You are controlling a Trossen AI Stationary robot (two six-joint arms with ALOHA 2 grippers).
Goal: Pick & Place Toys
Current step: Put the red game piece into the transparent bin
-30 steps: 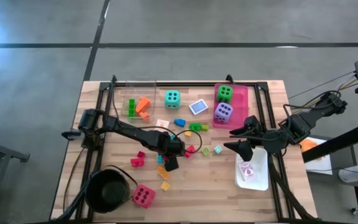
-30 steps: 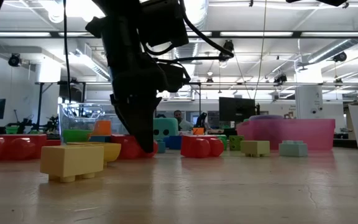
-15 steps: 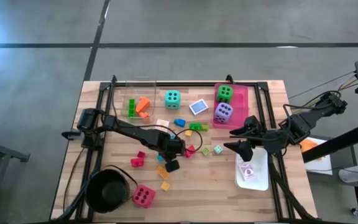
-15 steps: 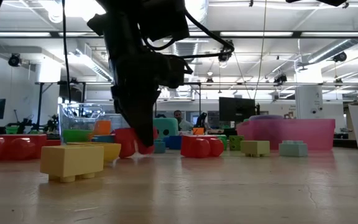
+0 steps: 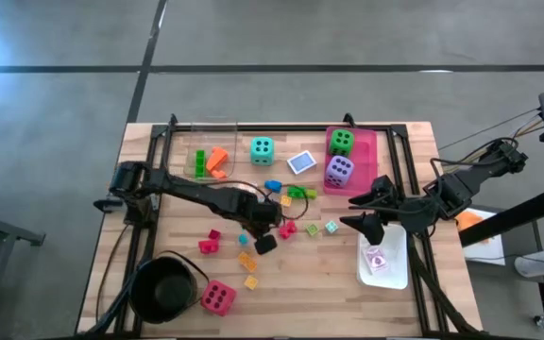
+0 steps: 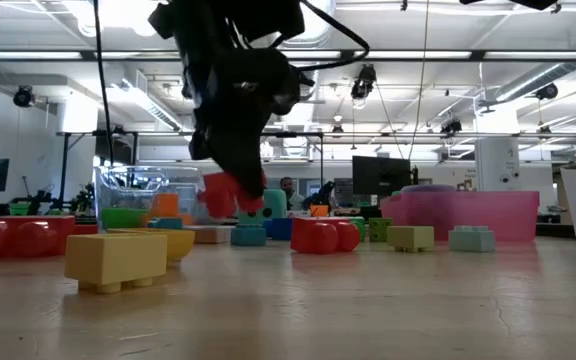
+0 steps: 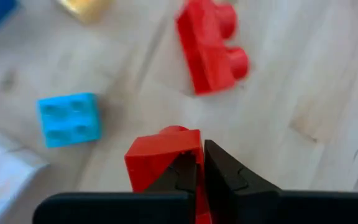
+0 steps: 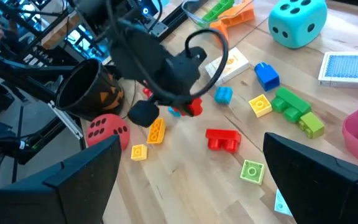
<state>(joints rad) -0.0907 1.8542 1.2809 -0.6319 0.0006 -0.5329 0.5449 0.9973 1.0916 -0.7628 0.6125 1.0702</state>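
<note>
Next, I release the red block with my left gripper in the clear tray (image 5: 210, 174), between the green piece and orange pieces.
My left gripper (image 5: 272, 227) hangs over the middle of the table, shut on a small red block (image 6: 230, 195), one of the toys. Another red block (image 7: 211, 46), a cyan block (image 7: 70, 118) and more small blocks lie on the wood below it. A teal die (image 5: 262, 148) stands at the far side. Green (image 5: 341, 142) and purple (image 5: 339, 171) dice sit in the pink tray (image 5: 369, 142). A pink-red die (image 5: 217, 297) lies near the front. My right gripper (image 5: 366, 210) waits open and holds nothing, above the table's right side. My left gripper pinches the red block between its two fingers at one end of the block (image 7: 191, 155); most of the block sticks out beside one finger (image 7: 179, 177). The fingers come steeply from above. The block hangs clear of the table, tilted.
A round black pot (image 5: 165, 288) stands at the near left. A clear tray (image 5: 208, 161) with green and orange pieces is at the far left, and a white tray (image 5: 385, 257) at the right. A picture card (image 5: 301, 162) lies beside the pink tray.
My left gripper has taken hold of the red block on the table and gone up with it. The block, first flat on the wood, tipped up and now hangs clear above the other blocks.
</note>
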